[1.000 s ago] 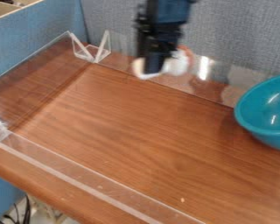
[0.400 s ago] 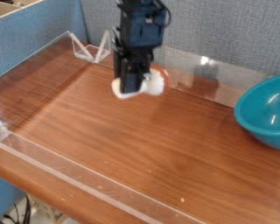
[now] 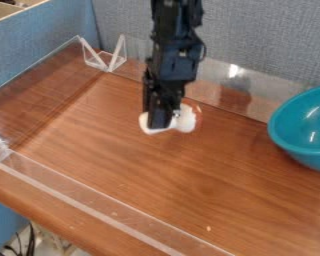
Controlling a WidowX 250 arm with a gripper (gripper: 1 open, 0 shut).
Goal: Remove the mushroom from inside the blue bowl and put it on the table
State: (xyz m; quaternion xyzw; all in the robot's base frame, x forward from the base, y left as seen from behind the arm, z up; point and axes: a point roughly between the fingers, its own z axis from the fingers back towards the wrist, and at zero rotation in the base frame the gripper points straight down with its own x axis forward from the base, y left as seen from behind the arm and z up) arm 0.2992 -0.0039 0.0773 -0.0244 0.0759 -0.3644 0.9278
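My gripper is going to set the mushroom, now low over or on the wood, down on the bare wood in the middle of the table (image 3: 149,147), which is just in front of it.
My gripper (image 3: 164,117) points straight down over the middle of the table (image 3: 149,180), shut on the mushroom (image 3: 180,119). The mushroom's cream-white body and a bit of orange-brown cap show at the fingertips, low over the wood or just touching it; I cannot tell which. The blue bowl (image 3: 306,127) stands at the right edge of the view, well to the right of the gripper, with nothing visible inside it.
Low clear acrylic walls (image 3: 69,195) border the tabletop along the front, left and back. A clear angled bracket (image 3: 103,55) stands at the back left corner. A blue-grey partition rises behind the table.
The gripper has come down toward the tabletop with the mushroom, ending lower and nearer the middle of the table. The bowl has not moved.
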